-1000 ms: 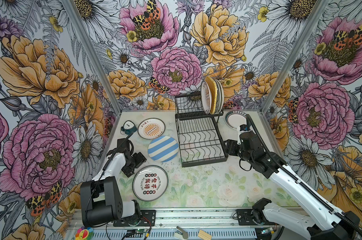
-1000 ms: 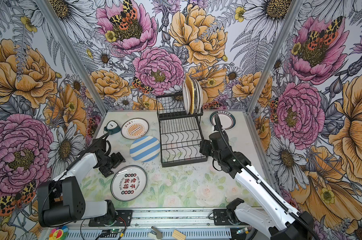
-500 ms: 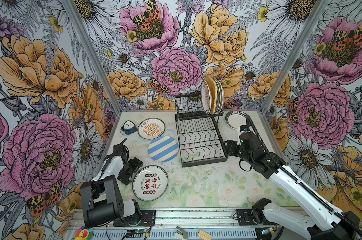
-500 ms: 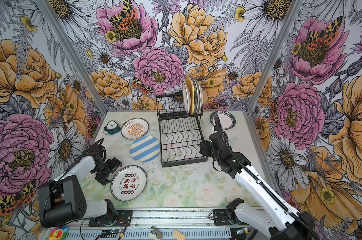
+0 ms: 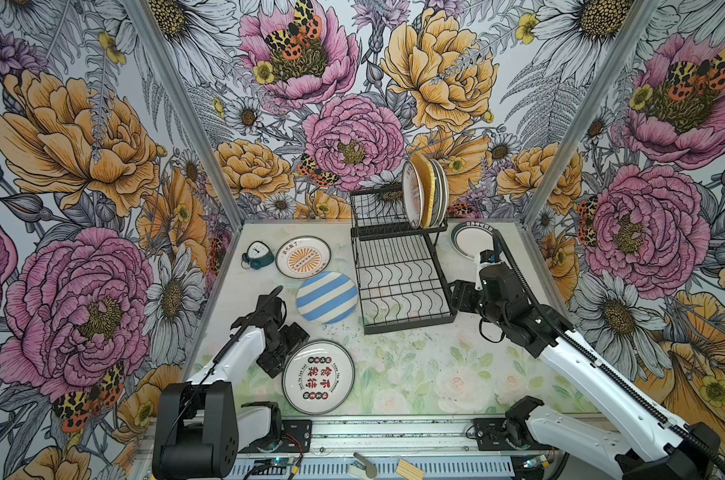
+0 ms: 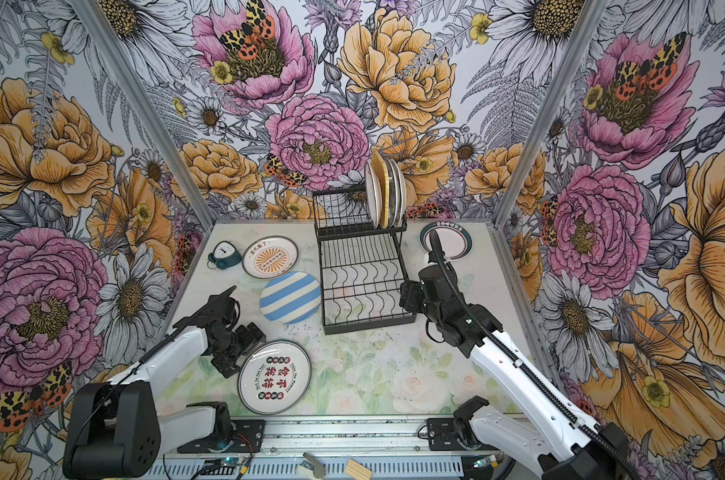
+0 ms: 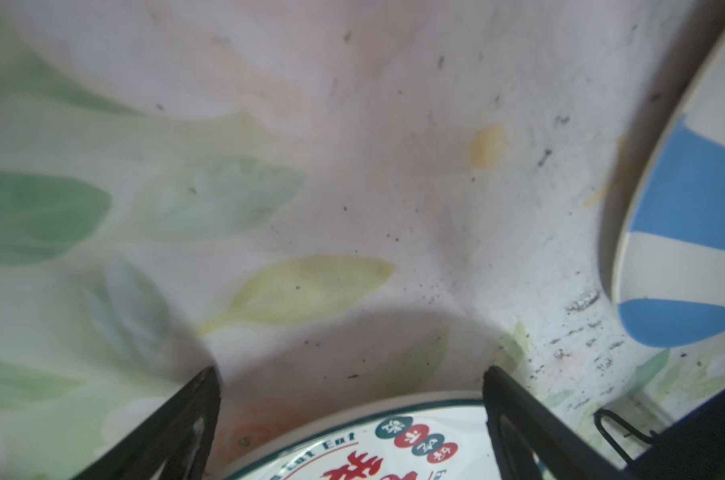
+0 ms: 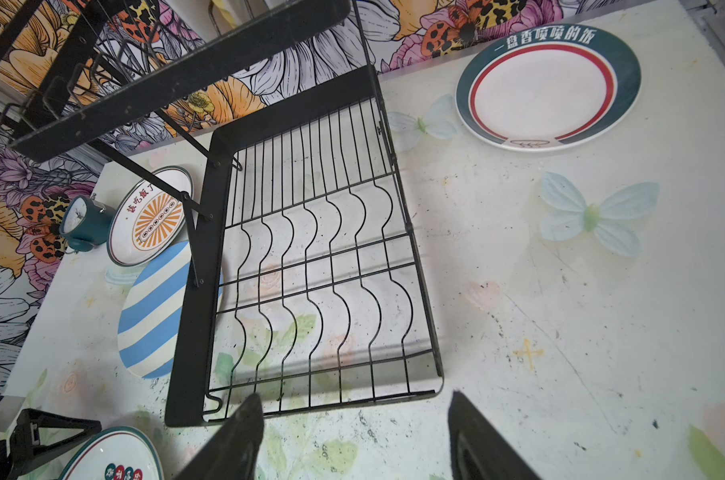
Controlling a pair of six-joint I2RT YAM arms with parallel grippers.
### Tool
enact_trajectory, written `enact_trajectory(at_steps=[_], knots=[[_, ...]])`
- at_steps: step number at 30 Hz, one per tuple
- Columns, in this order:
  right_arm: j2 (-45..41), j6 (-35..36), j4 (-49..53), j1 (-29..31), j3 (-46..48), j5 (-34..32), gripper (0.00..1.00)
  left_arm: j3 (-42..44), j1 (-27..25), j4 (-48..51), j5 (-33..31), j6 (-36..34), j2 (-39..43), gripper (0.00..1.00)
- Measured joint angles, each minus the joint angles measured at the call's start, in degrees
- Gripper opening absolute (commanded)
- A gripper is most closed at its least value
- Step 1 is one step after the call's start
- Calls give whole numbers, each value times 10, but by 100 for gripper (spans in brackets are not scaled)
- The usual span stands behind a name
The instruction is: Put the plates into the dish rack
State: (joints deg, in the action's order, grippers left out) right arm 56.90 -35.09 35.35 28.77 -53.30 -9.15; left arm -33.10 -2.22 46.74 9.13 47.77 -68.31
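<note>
Next, my left gripper closes on the red-character plate's rim (image 5: 283, 383), beside the words "Just To Eat Eat", on the side away from the dish rack.
My left gripper (image 5: 286, 351) (image 7: 349, 374) is open at the left rim of the red-character plate (image 5: 318, 377) (image 7: 352, 436), whose edge lies between its fingers, ungripped. A blue-striped plate (image 5: 326, 297) (image 7: 684, 249), an orange sunburst plate (image 5: 303, 257) and a teal-ringed plate (image 5: 473, 239) (image 8: 547, 83) lie flat on the table. The black dish rack (image 5: 402, 286) (image 8: 310, 270) has a bare lower tray. Several plates (image 5: 425, 193) stand on edge on its upper shelf. My right gripper (image 5: 456, 297) (image 8: 354, 399) hangs open and holds nothing by the rack's front right corner.
A small teal mug stands at the back left beside the sunburst plate. Flowered walls close in the table on three sides. A metal rail (image 5: 394, 432) with both arm bases runs along the front edge.
My left gripper has moved toward the front, from beside the striped plate to the red-character plate's left rim. The right arm has barely moved.
</note>
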Motion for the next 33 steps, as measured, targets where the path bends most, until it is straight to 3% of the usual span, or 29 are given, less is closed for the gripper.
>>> enact_trajectory(at_steps=[6, 16, 24, 33], knots=[[1, 0, 0, 0, 0, 5, 71, 2, -76, -4, 0, 59, 3, 99], [2, -5, 0, 0, 0, 23, 71, -13, -141, 33, -52, 78, 21, 99], [13, -12, 0, 2, 0, 37, 71, -22, -153, 100, -112, 98, 94, 99], [41, -11, 0, 6, -3, 47, 71, 23, -153, 134, -111, 170, 168, 99]])
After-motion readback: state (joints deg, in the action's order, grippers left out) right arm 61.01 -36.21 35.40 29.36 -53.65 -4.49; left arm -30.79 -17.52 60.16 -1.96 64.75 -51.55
